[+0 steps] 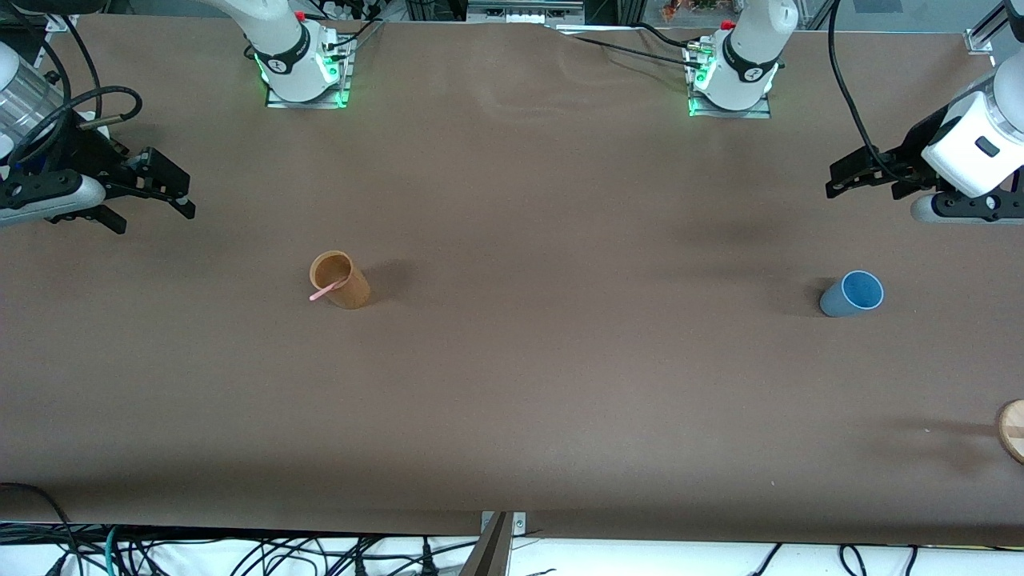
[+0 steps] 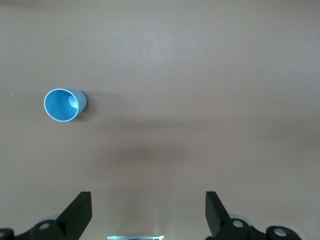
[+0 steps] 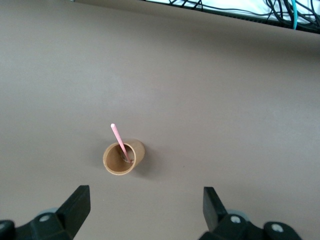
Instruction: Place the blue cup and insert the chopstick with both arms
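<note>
The chopstick's upper end [image 1: 316, 296] [image 3: 115, 130] sticks out over the tan cup's rim, and my right gripper should close on it there.
The blue cup [image 1: 853, 294] stands upright on the brown table toward the left arm's end; it also shows in the left wrist view [image 2: 64, 104]. The pale pink chopstick [image 1: 328, 289] leans inside the tan cup [image 1: 341, 280] toward the right arm's end, its tip sticking out over the rim; both show in the right wrist view, the chopstick [image 3: 120, 141] in the tan cup [image 3: 122, 158]. My left gripper [image 1: 838, 180] is open and empty, raised above the table at the left arm's end [image 2: 148, 210]. My right gripper [image 1: 160, 206] is open and empty, raised at the right arm's end [image 3: 146, 206].
A round wooden disc [image 1: 1013, 430] lies at the table's edge at the left arm's end, nearer the front camera than the blue cup. Cables [image 1: 240, 552] hang below the table's front edge. The arm bases [image 1: 304, 60] stand along the table's back edge.
</note>
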Tool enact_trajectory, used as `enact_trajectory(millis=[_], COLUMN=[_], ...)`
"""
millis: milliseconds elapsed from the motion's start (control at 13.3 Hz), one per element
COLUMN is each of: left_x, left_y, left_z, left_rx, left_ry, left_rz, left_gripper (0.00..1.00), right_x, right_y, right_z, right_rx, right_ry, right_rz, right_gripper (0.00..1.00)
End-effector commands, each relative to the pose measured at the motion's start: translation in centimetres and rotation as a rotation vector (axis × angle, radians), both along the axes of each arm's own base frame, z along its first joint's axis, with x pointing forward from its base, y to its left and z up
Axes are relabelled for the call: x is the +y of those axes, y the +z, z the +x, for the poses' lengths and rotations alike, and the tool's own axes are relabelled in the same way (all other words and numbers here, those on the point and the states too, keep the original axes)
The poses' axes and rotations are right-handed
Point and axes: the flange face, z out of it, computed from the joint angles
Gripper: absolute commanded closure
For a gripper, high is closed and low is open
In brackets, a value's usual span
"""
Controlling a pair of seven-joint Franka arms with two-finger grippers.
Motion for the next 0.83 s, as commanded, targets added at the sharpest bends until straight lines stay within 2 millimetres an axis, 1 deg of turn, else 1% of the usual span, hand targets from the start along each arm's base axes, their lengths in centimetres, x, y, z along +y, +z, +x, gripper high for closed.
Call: enact_trajectory(millis=[0,75,226,452,753], left_x=[0.0,0.1,0.0,0.0,0.1], left_y=[0.4,0.3,0.3,0.4,0.3], left_z=[0.3,0.3,0.3,0.3,0.3], left_rx=[0.006,0.008,0.008,0.006,0.008], left_ry=[-0.024,-0.023,-0.024,-0.024,-0.023], left_rz=[0.012,0.012,0.012,0.012,0.012], left_gripper=[0.00,0.00,0.00,0.00,0.00], right_x=[0.0,0.5,0.6,-0.1,0.0], right_y=[-0.6,-1.2,-1.6,-2.4,-2.2], right_z=[-0.1,0.0,0.0,-1.0,-1.3], right_rx=[0.037,0.048,0.064,0.161,0.176], right_ry=[-0.003,0.006,0.026,0.021,0.054], right_rz=[0.016,0.009,0.000,-0.003,-0.004], right_gripper=[0.00,0.00,0.00,0.00,0.00])
